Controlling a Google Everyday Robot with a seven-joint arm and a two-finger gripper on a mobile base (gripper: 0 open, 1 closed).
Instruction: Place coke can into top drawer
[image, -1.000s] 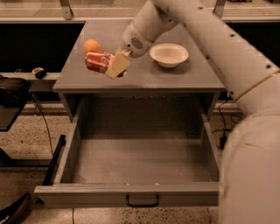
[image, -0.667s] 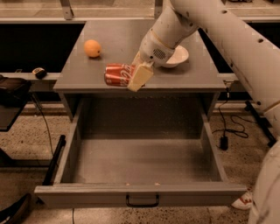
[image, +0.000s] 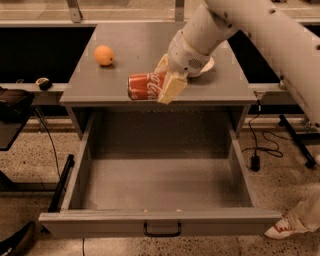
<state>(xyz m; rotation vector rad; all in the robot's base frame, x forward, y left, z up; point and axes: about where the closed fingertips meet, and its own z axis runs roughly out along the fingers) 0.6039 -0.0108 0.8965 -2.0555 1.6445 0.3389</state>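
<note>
The coke can, now held over the cabinet top's front edge, will be put down by my gripper on the top drawer's bottom next to the drawer's side (image: 101, 168) below the orange.
The coke can (image: 145, 86), red with white script, lies sideways in my gripper (image: 166, 84), held in the air just over the front edge of the cabinet top (image: 150, 45). The cream fingers (image: 172, 87) are shut on the can's right end. The top drawer (image: 160, 222) is pulled wide open below and in front of the can. It is a grey box with nothing in it, and its front panel carries a small black handle (image: 162, 230). My white arm comes in from the upper right.
An orange (image: 104, 55) sits at the left of the cabinet top. A white bowl (image: 206, 65) sits behind my wrist, mostly hidden. Cables (image: 260, 145) lie on the floor to the right. A person's shoe (image: 282, 229) shows at the lower right.
My gripper has carried the can from beside the orange rightward and forward to the cabinet top's front edge, above the open drawer. The orange and drawer have not moved.
</note>
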